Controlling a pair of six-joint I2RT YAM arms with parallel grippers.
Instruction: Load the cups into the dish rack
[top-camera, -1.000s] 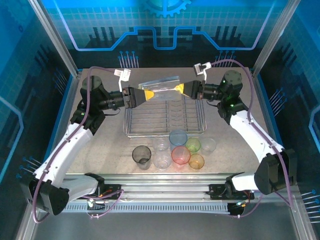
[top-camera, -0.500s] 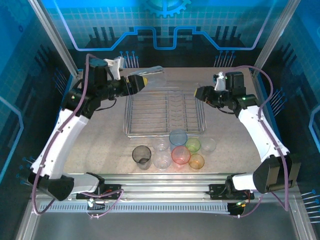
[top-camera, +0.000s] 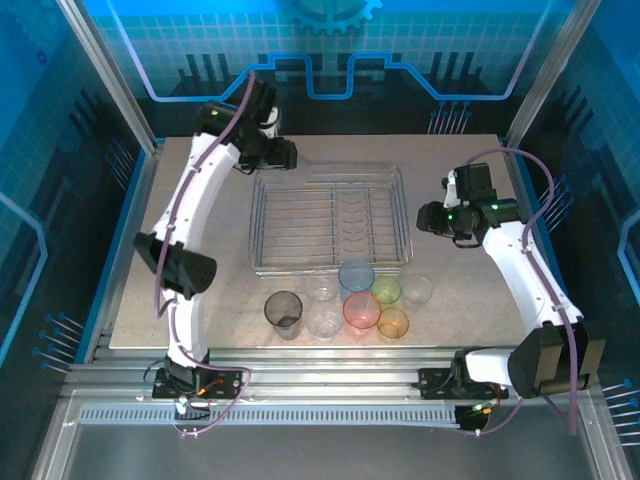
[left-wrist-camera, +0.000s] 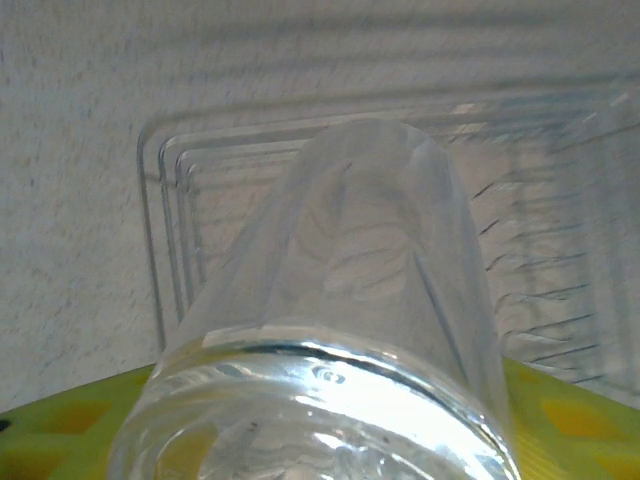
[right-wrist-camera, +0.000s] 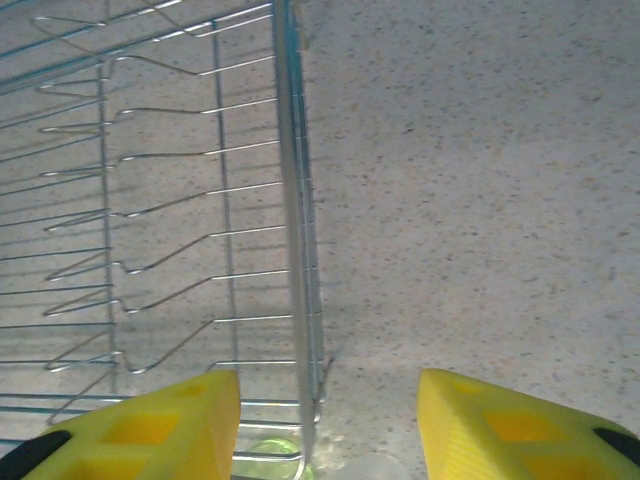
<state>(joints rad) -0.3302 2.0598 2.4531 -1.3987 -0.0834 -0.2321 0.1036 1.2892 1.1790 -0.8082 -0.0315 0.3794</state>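
My left gripper will release the clear cup inside the dish rack's back corner (top-camera: 277, 183) (left-wrist-camera: 228, 187), the corner that is nearest to that same gripper.
My left gripper (top-camera: 288, 155) hovers at the back-left corner of the silver wire dish rack (top-camera: 290, 268), shut on a clear cup (left-wrist-camera: 350, 300). The cup lies along the yellow fingers (left-wrist-camera: 570, 415), its base nearest the camera, above the rack's corner wires (left-wrist-camera: 165, 230). My right gripper (top-camera: 425, 218) is open and empty beside the rack's right rim (right-wrist-camera: 292, 200). In front of the rack stands a cluster of cups: smoky grey (top-camera: 284, 310), blue (top-camera: 355, 274), red-pink (top-camera: 361, 311), green (top-camera: 386, 290), orange (top-camera: 393, 323) and three clear ones (top-camera: 322, 290).
The rack holds no cups; its thin prongs (right-wrist-camera: 160, 260) run in rows. Bare speckled table (right-wrist-camera: 480, 200) lies to the right of the rack. The green cup (right-wrist-camera: 265, 458) and a clear cup (right-wrist-camera: 375, 468) show below the right fingers.
A second ago both grippers met at the clear cup above the rack. The right gripper has pulled away down the rack's right side; the left arm swung back-left with the cup.
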